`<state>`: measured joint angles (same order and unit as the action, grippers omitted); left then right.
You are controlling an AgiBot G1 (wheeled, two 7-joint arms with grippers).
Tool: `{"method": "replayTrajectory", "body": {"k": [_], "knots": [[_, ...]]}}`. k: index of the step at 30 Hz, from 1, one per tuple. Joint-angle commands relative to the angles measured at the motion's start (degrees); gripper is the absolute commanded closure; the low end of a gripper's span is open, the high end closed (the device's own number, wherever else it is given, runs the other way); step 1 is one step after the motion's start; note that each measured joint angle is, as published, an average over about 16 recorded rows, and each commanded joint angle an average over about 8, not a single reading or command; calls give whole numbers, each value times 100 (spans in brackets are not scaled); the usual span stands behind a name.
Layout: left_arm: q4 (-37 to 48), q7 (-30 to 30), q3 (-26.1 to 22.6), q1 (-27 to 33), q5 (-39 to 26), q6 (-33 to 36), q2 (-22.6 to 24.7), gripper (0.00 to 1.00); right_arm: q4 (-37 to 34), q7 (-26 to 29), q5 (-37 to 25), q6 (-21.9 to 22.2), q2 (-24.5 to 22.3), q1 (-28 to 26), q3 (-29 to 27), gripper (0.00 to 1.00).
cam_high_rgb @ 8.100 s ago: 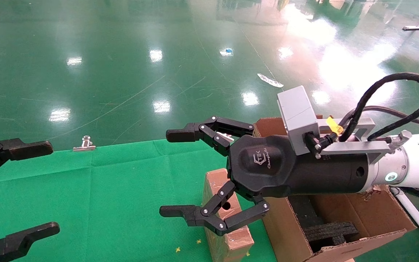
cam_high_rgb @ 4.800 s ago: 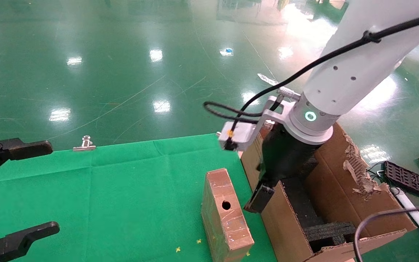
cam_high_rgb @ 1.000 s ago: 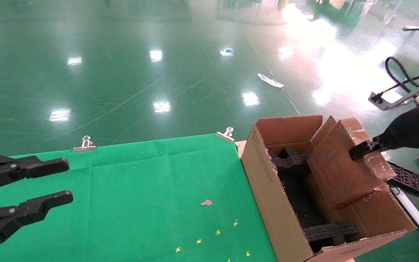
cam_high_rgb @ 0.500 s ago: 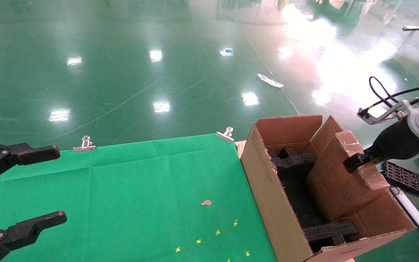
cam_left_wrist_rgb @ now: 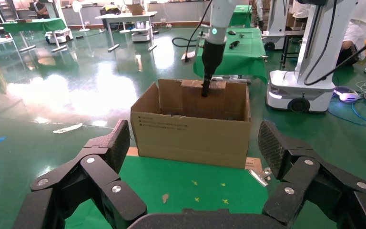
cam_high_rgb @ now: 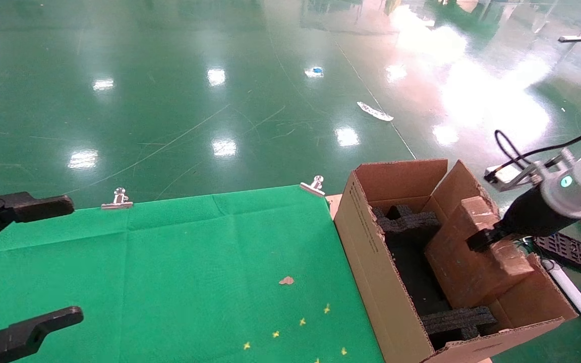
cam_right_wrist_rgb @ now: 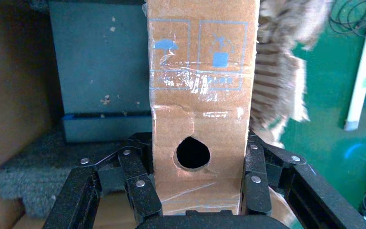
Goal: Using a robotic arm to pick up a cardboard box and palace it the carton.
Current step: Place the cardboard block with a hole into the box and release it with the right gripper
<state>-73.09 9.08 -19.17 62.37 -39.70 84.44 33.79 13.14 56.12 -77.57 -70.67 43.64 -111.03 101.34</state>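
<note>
The robot's right gripper will let go of the cardboard box, now held tilted inside the carton, between the black foam inserts, along the inside (cam_high_rgb: 459,269) of the carton's side farthest from the green cloth.
The carton (cam_high_rgb: 371,262), large and brown with black foam inserts (cam_high_rgb: 406,222), stands off the right edge of the green table. My right gripper (cam_high_rgb: 479,239) is shut on the small cardboard box (cam_high_rgb: 472,252) and holds it tilted inside the carton, against its right wall. In the right wrist view the fingers (cam_right_wrist_rgb: 257,176) clamp both sides of the box (cam_right_wrist_rgb: 200,95), which shows a round hole and clear tape. The left wrist view shows the carton (cam_left_wrist_rgb: 190,131) with the right arm (cam_left_wrist_rgb: 209,52) reaching down into it. My left gripper (cam_high_rgb: 23,262) is open and empty at the table's left edge.
The green cloth (cam_high_rgb: 169,272) is held by metal clips (cam_high_rgb: 117,199) at its far edge and carries small scraps (cam_high_rgb: 285,280). A black grid tray (cam_high_rgb: 568,247) and a white pipe (cam_high_rgb: 578,302) lie on the floor right of the carton.
My right gripper has lowered the cardboard box deeper into the carton over the last second. My left gripper has opened wider.
</note>
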Motion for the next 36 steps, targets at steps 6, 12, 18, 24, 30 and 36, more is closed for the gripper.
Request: {"method": "replayTrajectory", "body": {"k": [6,12,18,24,30,36], "knots": [[0,0,-1,0,1,0,0,0,-142,-69,226,403,137,614,-114,100],[0,-1,-2,0,1,-1,-1,0,-249,-300,517,766,228,1186,-281,100],[0,-1,-2,1,2,-1,-1,0,-343,-699,830,1093,255,1634,-480,100],[0,-2,-3,1,2,-1,-1,0,-468,-1063,1008,1143,226,1733,-603,37],[0,-2,-4,1,3,-2,-2,0,-646,-1228,1026,1058,256,1700,-618,0],[0,-2,-5,1,3,-2,-2,0,-794,-1308,991,989,317,1657,-596,0]]}}
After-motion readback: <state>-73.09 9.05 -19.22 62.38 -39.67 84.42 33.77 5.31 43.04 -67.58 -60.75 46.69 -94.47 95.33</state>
